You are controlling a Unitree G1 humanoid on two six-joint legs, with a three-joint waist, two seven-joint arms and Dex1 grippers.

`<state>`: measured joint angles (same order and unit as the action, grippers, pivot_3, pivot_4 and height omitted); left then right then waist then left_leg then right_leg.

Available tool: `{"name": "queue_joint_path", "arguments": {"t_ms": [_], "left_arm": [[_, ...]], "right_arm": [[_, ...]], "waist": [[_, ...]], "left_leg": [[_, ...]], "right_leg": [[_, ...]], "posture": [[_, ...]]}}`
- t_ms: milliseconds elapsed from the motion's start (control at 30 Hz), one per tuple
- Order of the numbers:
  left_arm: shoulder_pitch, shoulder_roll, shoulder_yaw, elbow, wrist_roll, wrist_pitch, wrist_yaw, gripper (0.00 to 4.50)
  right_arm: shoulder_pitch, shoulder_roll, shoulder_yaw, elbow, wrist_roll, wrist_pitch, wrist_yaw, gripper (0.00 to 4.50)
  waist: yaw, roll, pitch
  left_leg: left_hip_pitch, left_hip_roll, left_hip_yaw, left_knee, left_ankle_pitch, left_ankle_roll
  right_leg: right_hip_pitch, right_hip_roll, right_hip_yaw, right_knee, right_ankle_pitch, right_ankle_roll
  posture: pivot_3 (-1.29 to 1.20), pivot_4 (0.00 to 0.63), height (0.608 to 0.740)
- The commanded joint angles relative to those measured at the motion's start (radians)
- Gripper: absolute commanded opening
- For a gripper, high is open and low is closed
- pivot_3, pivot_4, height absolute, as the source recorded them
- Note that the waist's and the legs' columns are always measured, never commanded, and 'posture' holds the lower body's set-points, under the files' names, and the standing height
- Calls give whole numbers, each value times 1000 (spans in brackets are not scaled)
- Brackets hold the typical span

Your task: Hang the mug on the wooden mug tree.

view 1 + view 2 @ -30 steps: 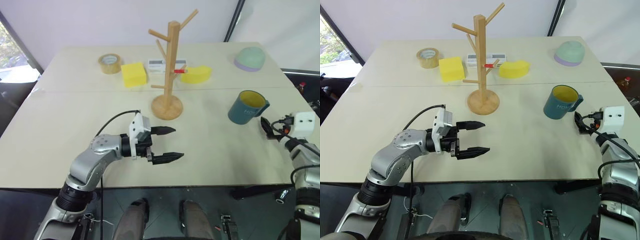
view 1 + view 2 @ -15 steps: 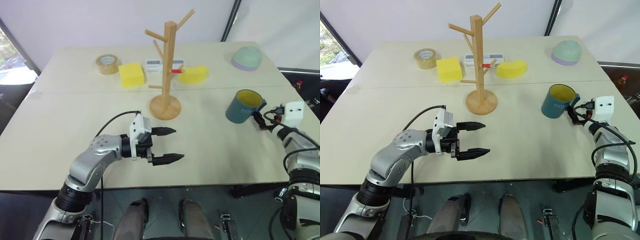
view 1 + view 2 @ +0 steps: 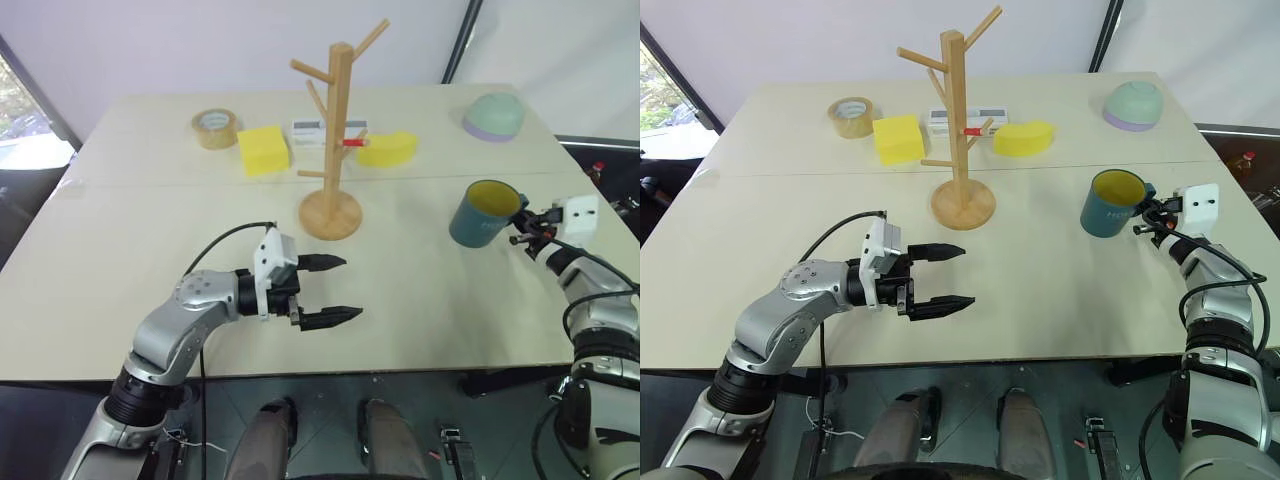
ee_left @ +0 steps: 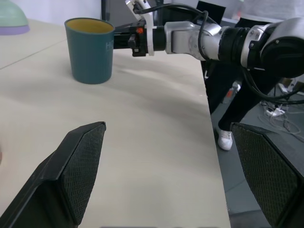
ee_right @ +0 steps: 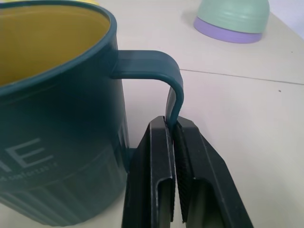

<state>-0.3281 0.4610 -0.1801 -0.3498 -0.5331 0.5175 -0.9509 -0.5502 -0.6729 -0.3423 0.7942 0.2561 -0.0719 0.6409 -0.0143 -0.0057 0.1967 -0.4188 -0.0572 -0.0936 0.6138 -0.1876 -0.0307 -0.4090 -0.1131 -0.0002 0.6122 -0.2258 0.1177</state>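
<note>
My right gripper should release the dark teal mug on the mug tree's red-tipped peg (image 3: 349,180), with the mug's handle hooked there.
The dark teal mug (image 3: 479,214) with its yellow inside stands upright on the right side of the table, handle turned toward my right arm. My right gripper (image 5: 173,124) is shut on the lower part of the handle (image 5: 156,64), reaching level from the table's right edge (image 3: 1143,213). The wooden mug tree (image 3: 339,130) stands at mid-table on its round base, its pegs bare, well left of the mug. Near the front edge my left gripper (image 3: 340,290) hovers open and empty, pointing right toward the mug (image 4: 89,54).
Along the far side lie a tape roll (image 3: 216,127), a yellow sponge block (image 3: 264,149), a white box (image 3: 318,130), a second yellow sponge (image 3: 390,149) and an upturned lavender and mint bowl (image 3: 493,116). The table's right edge runs just beyond the mug.
My right gripper has moved in to the mug's handle and closed on it. The mug has barely shifted and the left arm has stayed put.
</note>
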Motion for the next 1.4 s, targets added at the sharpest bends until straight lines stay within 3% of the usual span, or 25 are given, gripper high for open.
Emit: {"name": "queue_joint_path", "arguments": {"t_ms": [33, 233, 333, 433, 800, 1400], "left_arm": [[-3, 14, 37, 8, 7, -32, 5, 4500], [-2, 50, 109, 91, 39, -96, 13, 4500], [-9, 61, 150, 144, 47, -135, 14, 4500], [-15, 65, 175, 170, 41, -155, 5, 4500], [-20, 89, 305, 155, -28, -165, 3, 4500], [10, 104, 313, 102, -56, -148, 19, 4500]], "right_arm": [[43, -4, -4, -190, 24, 13, 7, 25], [171, -85, 102, -737, 14, 144, 95, 25], [120, -145, 160, -953, 45, 262, 142, 25], [24, -165, 211, -1032, 48, 359, 152, 25], [-274, -162, 434, -993, -66, 513, 219, 25], [-500, -15, 558, -735, -217, 488, 231, 25]], "waist": [[1, 0, 0], [-3, 1, 0], [0, 2, 1], [1, 1, 0], [4, -1, 1], [0, -1, 1]], "left_leg": [[0, 0, 0, 0, 0, 0], [0, 1, 0, -1, 0, 0], [0, 1, 0, 0, 0, 0], [0, 2, 0, 0, 0, 0], [-14, 0, 2, -1, 0, 0], [-13, 0, 2, 0, 0, 0]], "right_leg": [[0, 0, 0, 0, 0, 0], [-2, 0, 1, 2, 0, 0], [-2, 0, 1, 3, 0, 1], [-2, 0, 1, 2, -2, 4], [-16, -2, 1, 1, 1, 1], [-16, 0, 1, 3, 3, 4]], "posture": [[0, 150, 740], [0, 150, 740], [0, 150, 740], [0, 150, 740], [0, 150, 740], [0, 150, 740]]}}
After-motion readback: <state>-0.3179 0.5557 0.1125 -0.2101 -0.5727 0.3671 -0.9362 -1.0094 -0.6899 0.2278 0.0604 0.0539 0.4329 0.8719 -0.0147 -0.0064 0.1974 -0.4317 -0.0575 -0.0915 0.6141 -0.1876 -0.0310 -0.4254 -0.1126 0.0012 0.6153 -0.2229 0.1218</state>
